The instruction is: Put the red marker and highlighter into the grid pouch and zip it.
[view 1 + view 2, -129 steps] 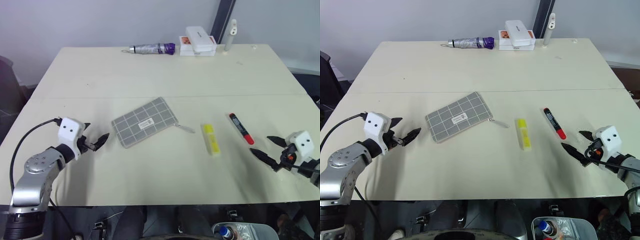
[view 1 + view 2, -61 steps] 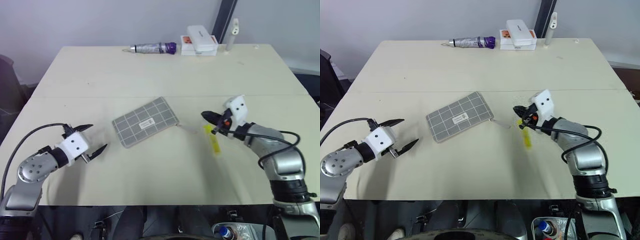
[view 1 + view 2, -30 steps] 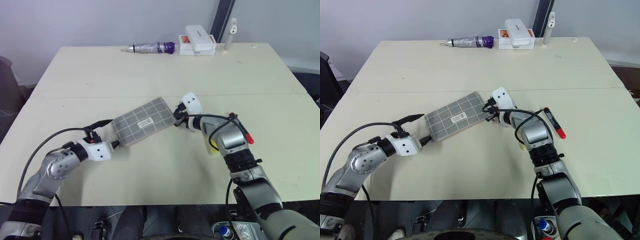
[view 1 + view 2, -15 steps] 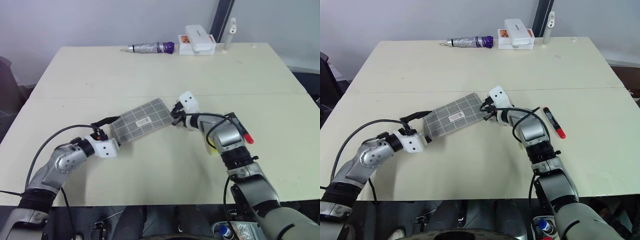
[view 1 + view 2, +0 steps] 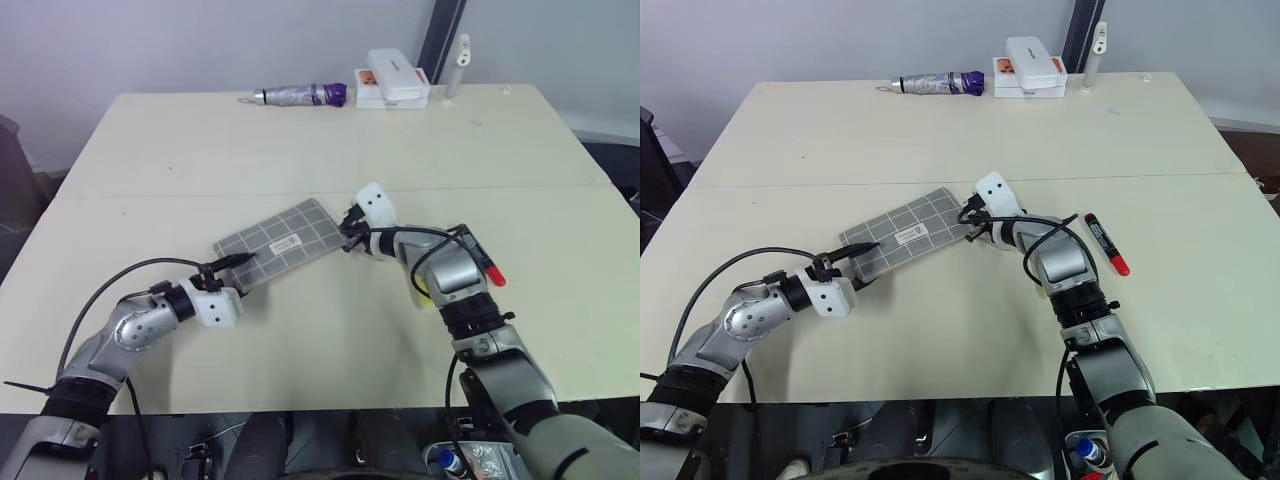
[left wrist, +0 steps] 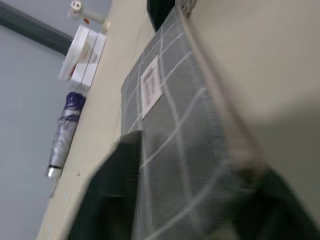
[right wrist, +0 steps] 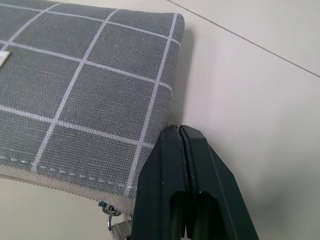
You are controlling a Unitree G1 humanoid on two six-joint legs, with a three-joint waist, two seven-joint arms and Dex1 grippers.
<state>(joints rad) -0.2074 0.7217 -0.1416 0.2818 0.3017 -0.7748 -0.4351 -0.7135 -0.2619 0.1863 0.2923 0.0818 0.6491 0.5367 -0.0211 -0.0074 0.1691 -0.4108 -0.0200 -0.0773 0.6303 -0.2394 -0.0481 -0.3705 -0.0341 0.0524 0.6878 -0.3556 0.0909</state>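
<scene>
The zipper pull lies beside my right gripper's shut fingers. So next my left gripper lifts the pouch while my right gripper opens and takes the tab (image 7: pixel 122 229).
The grey grid pouch (image 5: pixel 282 240) lies slanted at mid-table. My left gripper (image 5: pixel 240 272) is at its near left end, one finger over the fabric and one at the zipper edge, still open around the pouch (image 6: pixel 180 150). My right gripper (image 7: pixel 182 131) is shut, tips pressed against the pouch's near right corner, and the silver zipper pull (image 7: pixel 113 227) shows beside its fingers. The red marker (image 5: pixel 1106 243) lies to the right, past my right forearm. Only a yellow sliver of the highlighter (image 5: pixel 423 291) peeks out from under that forearm.
At the table's far edge lie a purple-capped silver tube (image 5: pixel 300 96), a white box (image 5: pixel 398 78) and a white upright stick (image 5: pixel 459 62). A seam (image 5: pixel 150 194) crosses the table behind the pouch. Bare tabletop lies in front of the pouch.
My left gripper slid in over the pouch's near left end with its fingers still open. The pouch shifted slightly left. The right gripper moved left to the zipper corner.
</scene>
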